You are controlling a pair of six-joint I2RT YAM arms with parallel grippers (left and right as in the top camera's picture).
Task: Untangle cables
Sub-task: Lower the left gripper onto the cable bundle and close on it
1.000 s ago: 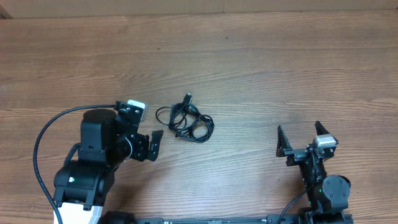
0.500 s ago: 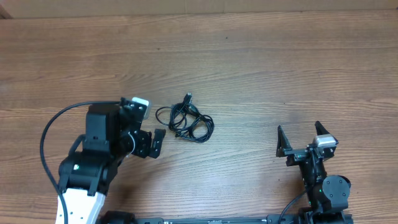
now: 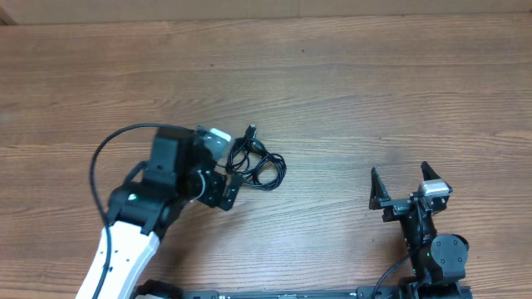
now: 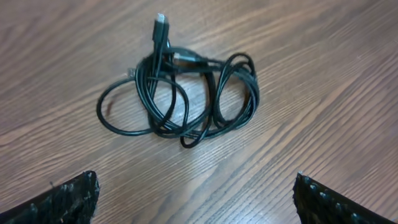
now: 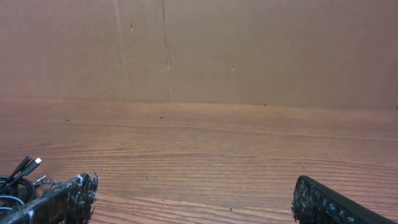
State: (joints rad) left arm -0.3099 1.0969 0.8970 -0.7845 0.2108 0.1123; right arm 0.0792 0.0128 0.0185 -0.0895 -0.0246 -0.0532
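The robot's left gripper needs to close on the near edge of the black cables (image 3: 242, 178) (image 4: 160, 129), where the single outer loop next to it meets the bunched parts of the cables.
The cables (image 3: 258, 164) are thin black cords bunched in loose loops left of the table's middle, one plug end pointing away. In the left wrist view the cables (image 4: 177, 59) lie just ahead of my left gripper (image 4: 196, 186), whose jaws are open wide with only bare wood between them. From overhead, my left gripper (image 3: 233, 164) hovers at the bundle's left edge and hides its left loop. My right gripper (image 3: 400, 173) stands open near the front right, far from the cords. In the right wrist view my right gripper (image 5: 194, 185) holds nothing, and the cables (image 5: 18, 174) show at the far left.
The wooden table (image 3: 349, 91) stretches around the bundle. A brown cardboard wall (image 5: 249, 50) stands behind its far edge. A thick black arm cable (image 3: 100, 158) arcs off my left arm at the left.
My left arm has swung right and forward, bringing its open gripper up to the bundle's left edge. The right arm and the cables have not moved.
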